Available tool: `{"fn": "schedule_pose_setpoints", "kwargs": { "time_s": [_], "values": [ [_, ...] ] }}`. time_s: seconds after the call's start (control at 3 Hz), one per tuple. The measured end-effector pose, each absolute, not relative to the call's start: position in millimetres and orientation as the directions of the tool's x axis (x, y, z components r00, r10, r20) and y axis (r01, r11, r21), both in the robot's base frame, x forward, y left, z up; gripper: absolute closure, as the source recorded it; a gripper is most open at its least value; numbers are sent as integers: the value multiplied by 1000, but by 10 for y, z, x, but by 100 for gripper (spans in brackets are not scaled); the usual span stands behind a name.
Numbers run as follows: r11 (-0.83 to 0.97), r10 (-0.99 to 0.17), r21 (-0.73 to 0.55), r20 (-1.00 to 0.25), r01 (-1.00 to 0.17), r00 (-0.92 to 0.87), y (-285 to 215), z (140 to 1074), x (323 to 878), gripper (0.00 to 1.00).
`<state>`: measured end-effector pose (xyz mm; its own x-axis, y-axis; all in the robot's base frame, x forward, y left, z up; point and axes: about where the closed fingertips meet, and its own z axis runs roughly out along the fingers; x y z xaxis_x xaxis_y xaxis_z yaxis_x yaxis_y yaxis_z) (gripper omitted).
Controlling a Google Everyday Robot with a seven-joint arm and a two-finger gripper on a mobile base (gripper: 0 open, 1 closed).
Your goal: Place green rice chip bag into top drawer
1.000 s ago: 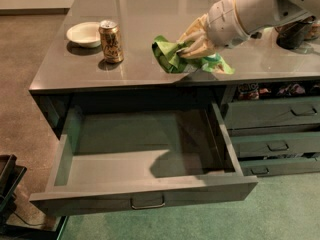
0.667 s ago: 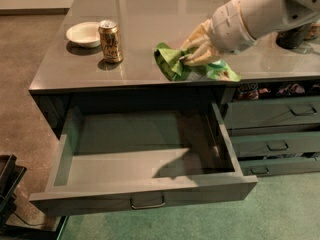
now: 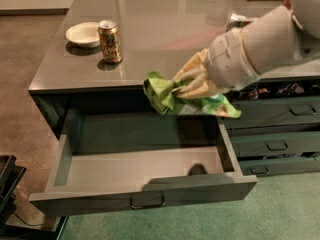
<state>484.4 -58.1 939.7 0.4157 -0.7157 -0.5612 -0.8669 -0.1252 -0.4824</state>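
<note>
The robot's gripper should release the green rice chip bag on the middle of the open top drawer's bottom (image 3: pixel 156 148).
My gripper (image 3: pixel 192 86) is shut on the green rice chip bag (image 3: pixel 162 94), a crumpled lime-green foil bag with white and orange print. I hold it in the air over the right half of the open top drawer (image 3: pixel 140 166), just in front of the counter edge. The drawer is pulled far out, wide and shallow, with a small metal bar handle (image 3: pixel 146 202) on its front. Its inside shows nothing but the bag's shadow near the front right.
On the grey counter (image 3: pixel 165 39) stand a gold soda can (image 3: pixel 110 41) and a white bowl (image 3: pixel 84 34) at the left. Narrower stacked drawers (image 3: pixel 275 134) sit to the right. A dark object (image 3: pixel 7 184) stands on the floor at the lower left.
My arm has carried the bag forward off the counter, so it now hangs over the open drawer instead of above the counter top.
</note>
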Motion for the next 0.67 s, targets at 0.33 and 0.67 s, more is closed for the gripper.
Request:
{"fn": "schedule_pose_setpoints", "kwargs": {
  "time_s": [0.33, 0.67],
  "values": [
    [-125, -689, -439, -607, -890, 396, -335, 8954, 4621, 100],
    [-133, -665, -414, -637, -900, 391, -93, 8437, 4607, 100]
  ]
}}
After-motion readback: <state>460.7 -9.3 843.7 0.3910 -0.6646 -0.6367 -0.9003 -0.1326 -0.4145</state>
